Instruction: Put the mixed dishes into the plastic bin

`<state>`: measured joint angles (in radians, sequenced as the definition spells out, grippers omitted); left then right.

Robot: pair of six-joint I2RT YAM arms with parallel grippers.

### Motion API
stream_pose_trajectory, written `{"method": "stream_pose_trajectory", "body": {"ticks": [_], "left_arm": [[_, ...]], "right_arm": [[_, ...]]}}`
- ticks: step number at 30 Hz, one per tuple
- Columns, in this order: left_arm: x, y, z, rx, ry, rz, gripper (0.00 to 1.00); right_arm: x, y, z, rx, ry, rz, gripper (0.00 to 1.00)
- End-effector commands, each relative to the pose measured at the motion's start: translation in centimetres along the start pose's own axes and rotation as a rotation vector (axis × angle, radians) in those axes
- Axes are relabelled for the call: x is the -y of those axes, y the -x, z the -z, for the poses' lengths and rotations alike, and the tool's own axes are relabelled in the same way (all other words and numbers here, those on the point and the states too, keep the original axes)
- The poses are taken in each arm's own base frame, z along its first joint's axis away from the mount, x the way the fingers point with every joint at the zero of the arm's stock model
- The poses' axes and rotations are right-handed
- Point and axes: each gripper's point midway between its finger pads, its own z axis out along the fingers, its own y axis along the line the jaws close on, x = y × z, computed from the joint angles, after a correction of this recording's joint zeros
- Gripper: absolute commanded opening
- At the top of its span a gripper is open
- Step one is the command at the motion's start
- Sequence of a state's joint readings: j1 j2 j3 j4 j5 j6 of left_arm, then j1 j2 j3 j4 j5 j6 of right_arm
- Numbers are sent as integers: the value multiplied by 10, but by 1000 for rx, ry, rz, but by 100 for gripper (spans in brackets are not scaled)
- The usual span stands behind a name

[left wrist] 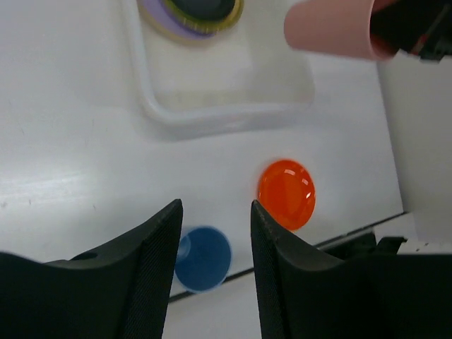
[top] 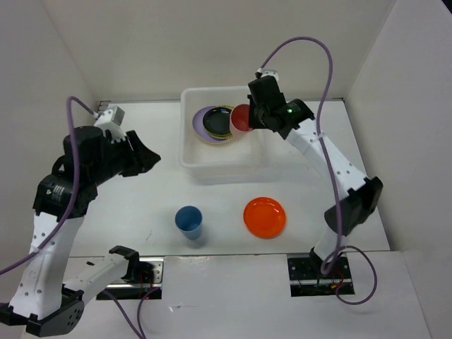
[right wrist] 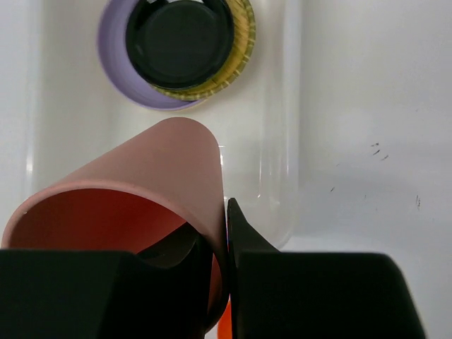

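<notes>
Next, I set the pink-red cup down with my right gripper on the bin's bottom just in front of the plate stack [top: 235, 155] [right wrist: 222, 157].
My right gripper [top: 256, 116] is shut on the rim of the pink-red cup [top: 242, 118], one finger inside it, and holds it tilted over the white plastic bin [top: 191, 152]; the cup [right wrist: 162, 169] takes up the lower left of the right wrist view. In the bin lies a stack with the black plate [right wrist: 180, 42] on top, the tan woven plate [right wrist: 240, 42] and the lilac plate [right wrist: 113, 63] under it. The blue cup [top: 189, 221] and the orange plate [top: 265, 216] stand on the table in front of the bin. My left gripper [top: 150, 157] is open and empty, high and left of the bin, above the blue cup [left wrist: 203, 258].
White walls close in the table at the left, back and right. The table's front edge runs just below the blue cup and the orange plate [left wrist: 286, 194]. The arm bases sit at the near edge.
</notes>
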<state>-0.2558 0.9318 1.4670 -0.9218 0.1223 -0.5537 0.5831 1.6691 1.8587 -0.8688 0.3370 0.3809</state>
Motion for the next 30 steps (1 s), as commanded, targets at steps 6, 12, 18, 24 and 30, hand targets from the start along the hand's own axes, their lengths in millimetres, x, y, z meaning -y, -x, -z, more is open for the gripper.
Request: {"method": "stream_pose_trajectory", "body": {"ticks": [6,12,18,24,30], "left_arm": [[-31,-98,-20,-298,16,27,49],[-39,-119,-28,-381,53,7,49],[-58,-152,-39,-501,135,-45,49],[-58,-165,-45,-548,164,-80,51],[-56,-177,-46,-594,167,-101,54]], "right_arm": [[-3,-26,-86,-120,-1,73,0],[-4,-51,-115,-182,-16,79,0],[-2,-79,-134,-251,-32,78,0],[1,-93,-140,-280,-45,77,3],[3,-105,-147,-307,-57,76,11]]}}
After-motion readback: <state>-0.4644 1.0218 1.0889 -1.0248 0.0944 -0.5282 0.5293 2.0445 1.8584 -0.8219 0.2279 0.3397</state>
